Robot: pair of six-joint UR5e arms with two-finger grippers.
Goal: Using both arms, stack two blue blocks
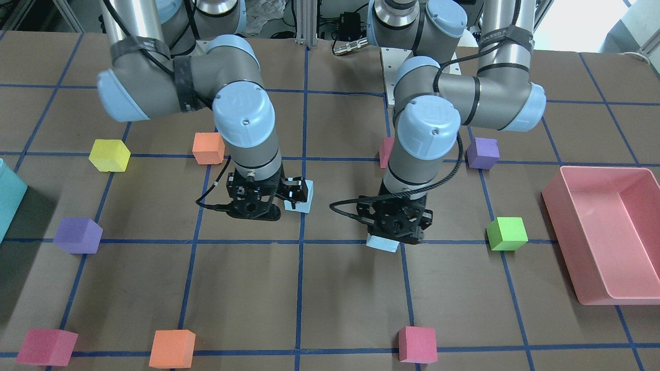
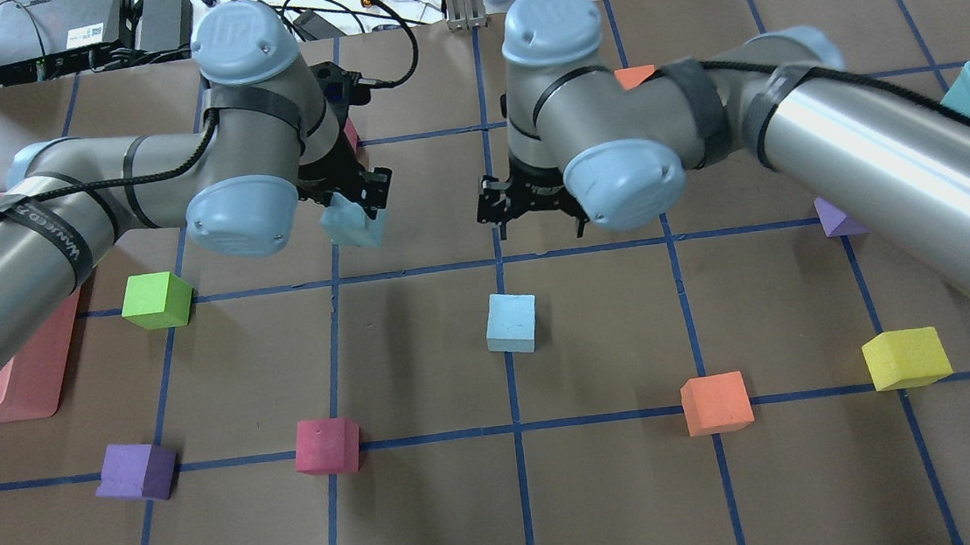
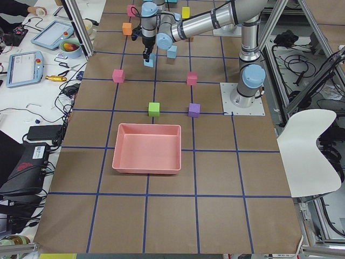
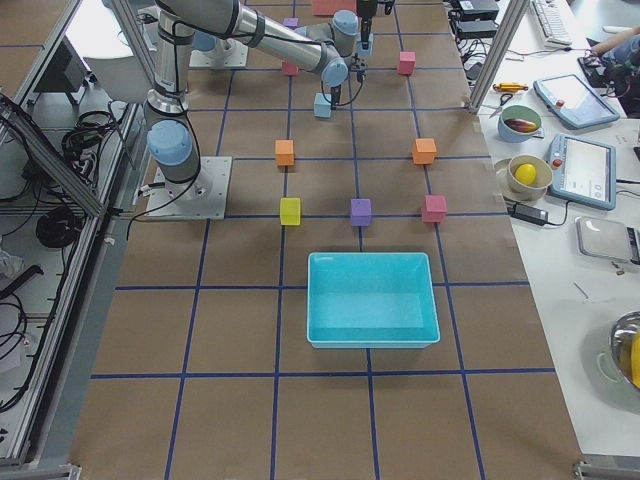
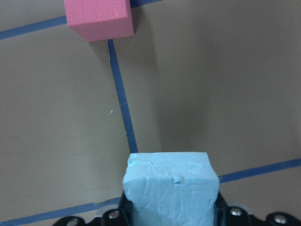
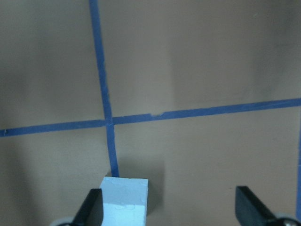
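Observation:
The robot's left gripper needs to release the pale blue block on top of the second blue block (image 1: 299, 188) near the centre of the table.
My left gripper (image 2: 354, 212) is shut on a pale blue block (image 2: 354, 227) and holds it above the table. The block fills the bottom of the left wrist view (image 5: 171, 188) and shows under the gripper (image 1: 393, 232) in the front view (image 1: 381, 243). The second blue block (image 2: 511, 323) sits on the table on a blue tape line near the centre. My right gripper (image 2: 533, 216) is open and empty, raised above the table. In the right wrist view this block (image 6: 124, 200) lies below, close to one of its fingers (image 6: 91, 209).
A pink bin (image 1: 562, 237) stands on my left side and a teal bin (image 1: 10, 201) on my right. Loose cubes lie around: green (image 1: 508, 233), purple (image 1: 483, 153), pink (image 5: 99, 19), orange (image 1: 208, 148), yellow (image 1: 109, 155), purple (image 1: 78, 235).

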